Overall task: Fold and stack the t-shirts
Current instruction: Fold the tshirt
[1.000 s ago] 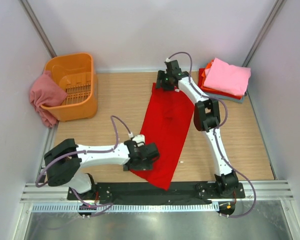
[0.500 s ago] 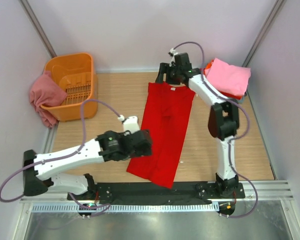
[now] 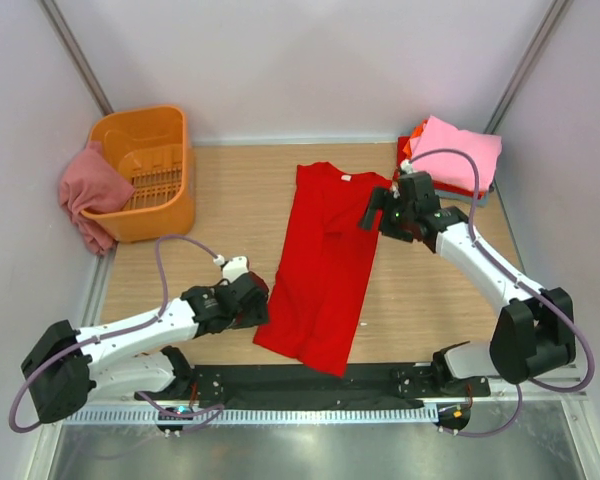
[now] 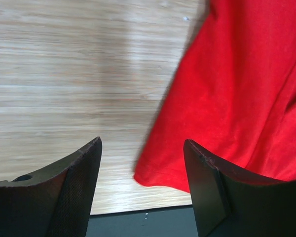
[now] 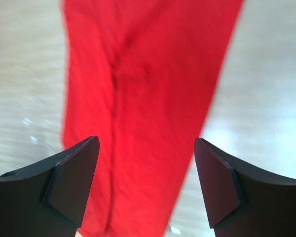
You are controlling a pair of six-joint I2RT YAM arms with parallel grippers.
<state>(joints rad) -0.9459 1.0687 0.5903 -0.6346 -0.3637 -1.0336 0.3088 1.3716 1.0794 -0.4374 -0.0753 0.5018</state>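
My right gripper is to go next to the red t-shirt's shoulder (image 3: 323, 189) beside the collar, on the side toward the orange basket, and close there.
A bright red t-shirt (image 3: 325, 255) lies folded into a long strip down the middle of the table, collar at the far end. My left gripper (image 3: 257, 301) hovers open just left of the shirt's near corner; in the left wrist view the red shirt (image 4: 246, 94) fills the right side and nothing sits in the left gripper (image 4: 142, 144). My right gripper (image 3: 373, 215) is open by the shirt's far right edge, and in the right wrist view the right gripper (image 5: 145, 140) looks down on the red shirt (image 5: 148, 89) with nothing held. Folded t-shirts, light pink on top, are stacked (image 3: 454, 152) at the far right.
An orange slotted basket (image 3: 145, 175) stands at the far left with a dusty rose shirt (image 3: 88, 195) draped over its left wall. The table's dark front edge (image 3: 380, 372) runs just beyond the red shirt's near end.
Both grippers have let go of the red shirt. The right arm has drawn back from the collar end to the shirt's right side, the left arm has slid left off the near edge.
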